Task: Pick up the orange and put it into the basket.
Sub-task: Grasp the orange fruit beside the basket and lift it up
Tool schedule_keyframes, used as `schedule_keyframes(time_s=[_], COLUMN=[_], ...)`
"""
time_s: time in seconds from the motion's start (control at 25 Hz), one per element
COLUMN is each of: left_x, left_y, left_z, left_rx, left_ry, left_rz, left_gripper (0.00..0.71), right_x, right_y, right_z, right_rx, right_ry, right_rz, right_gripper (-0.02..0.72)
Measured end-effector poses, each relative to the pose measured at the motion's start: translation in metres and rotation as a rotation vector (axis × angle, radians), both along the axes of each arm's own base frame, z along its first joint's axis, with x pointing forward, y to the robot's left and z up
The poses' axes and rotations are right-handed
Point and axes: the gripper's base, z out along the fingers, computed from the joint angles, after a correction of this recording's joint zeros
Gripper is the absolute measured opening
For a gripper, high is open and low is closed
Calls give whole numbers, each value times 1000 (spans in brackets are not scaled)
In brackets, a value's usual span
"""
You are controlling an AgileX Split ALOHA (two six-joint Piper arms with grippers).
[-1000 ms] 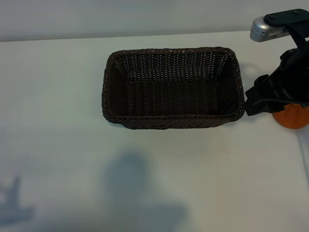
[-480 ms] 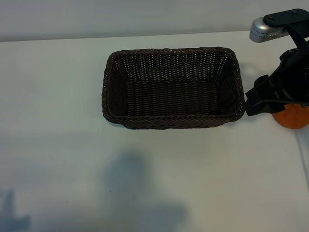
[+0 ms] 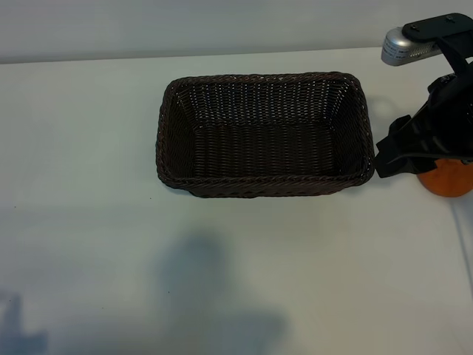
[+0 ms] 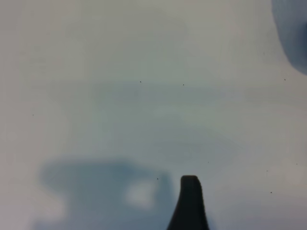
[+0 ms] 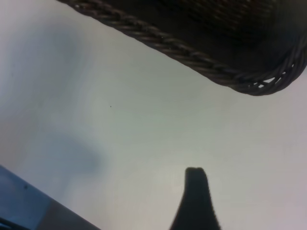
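The robot's right gripper needs to next move down to the upper part of the orange (image 3: 446, 166) beside the basket and close there.
The dark brown woven basket (image 3: 263, 133) stands empty in the middle of the table; its braided rim (image 5: 192, 52) also shows in the right wrist view. The orange (image 3: 448, 180) rests on the table just right of the basket, and only its lower part shows. My right gripper (image 3: 427, 151) hangs off to one side of it, over bare table, covering its top in the exterior view. In the right wrist view one dark fingertip (image 5: 195, 178) shows above bare table with nothing against it. My left gripper is out of the exterior view. One of its fingertips (image 4: 190, 184) shows over bare table, holding nothing.
The white table (image 3: 89, 185) runs wide to the left of and in front of the basket. Its far edge meets a pale wall behind the basket. The right arm's silver camera housing (image 3: 405, 46) sits at the top right corner.
The right arm and the orange have not moved. A faint shadow at the table's near-left corner has slid down toward the edge.
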Motion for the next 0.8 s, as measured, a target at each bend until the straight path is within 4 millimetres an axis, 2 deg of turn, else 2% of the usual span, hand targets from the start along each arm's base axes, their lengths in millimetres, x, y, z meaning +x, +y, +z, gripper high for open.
schedule_keyframes(time_s=[0.32, 0.44, 0.64, 0.8], left_x=[0, 0, -1, -1], left_y=[1, 1, 1, 2], left_z=[0, 0, 0, 0], left_rx=[-1, 0, 0, 0], left_ry=[1, 1, 1, 1], left_rz=[-40, -53, -101, -139], left_gripper=[593, 593, 593, 593], right_x=[2, 6, 21, 36], right_y=[0, -8, -28, -30], right_z=[1, -3, -21, -42], right_rx=[-4, -88, -295, -349], right_ry=[-24, -37, -9, 16], right_rz=[-6, -40, -197, -223], right_gripper=[524, 524, 524, 524])
